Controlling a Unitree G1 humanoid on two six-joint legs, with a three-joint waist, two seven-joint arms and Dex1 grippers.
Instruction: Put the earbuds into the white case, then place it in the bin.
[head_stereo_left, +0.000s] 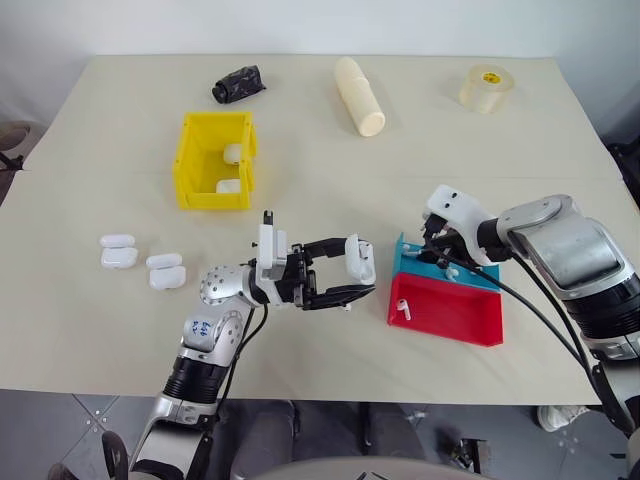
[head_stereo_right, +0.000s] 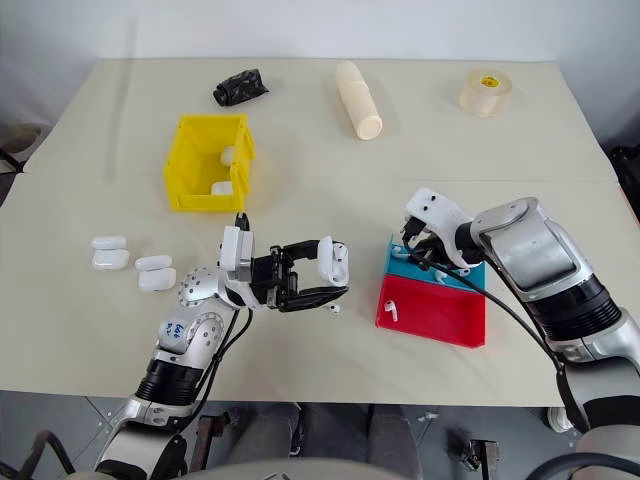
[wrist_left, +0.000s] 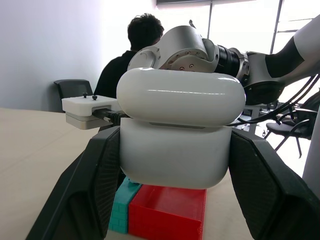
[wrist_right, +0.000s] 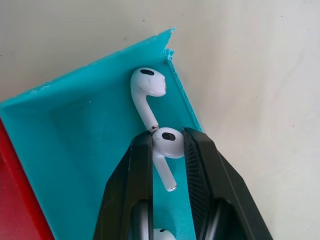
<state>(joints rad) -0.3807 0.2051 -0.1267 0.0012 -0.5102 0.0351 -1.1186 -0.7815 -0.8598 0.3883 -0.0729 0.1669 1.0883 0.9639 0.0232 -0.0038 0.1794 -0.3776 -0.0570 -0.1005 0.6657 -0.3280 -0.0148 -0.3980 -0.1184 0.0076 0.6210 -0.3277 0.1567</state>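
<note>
My right gripper needs to let go of the earbud inside the open white case in my left gripper (head_stereo_left: 357, 260).
My left gripper (head_stereo_left: 356, 270) is shut on a white case (head_stereo_left: 362, 258), held level above the table's front middle. In the left wrist view the case (wrist_left: 175, 150) sits between the black fingers (wrist_left: 95, 190), its lid (wrist_left: 180, 97) up. My right gripper (head_stereo_left: 440, 250) reaches down into the blue tray (head_stereo_left: 418, 268). There its fingers (wrist_right: 135, 180) are shut on an earbud (wrist_right: 167, 142), and a second earbud (wrist_right: 147, 87) lies just beyond. Another earbud (head_stereo_left: 408, 310) lies in the red tray (head_stereo_left: 455, 312). The yellow bin (head_stereo_left: 188, 165) stands at the back left with two cases (head_stereo_left: 232, 153) inside.
Two more white cases (head_stereo_left: 118, 250) (head_stereo_left: 165, 272) lie at the left. Along the far edge are a black crumpled thing (head_stereo_left: 238, 84), a cream cylinder (head_stereo_left: 359, 95) and a tape roll (head_stereo_left: 486, 87). A person (wrist_left: 135, 55) sits in the background.
</note>
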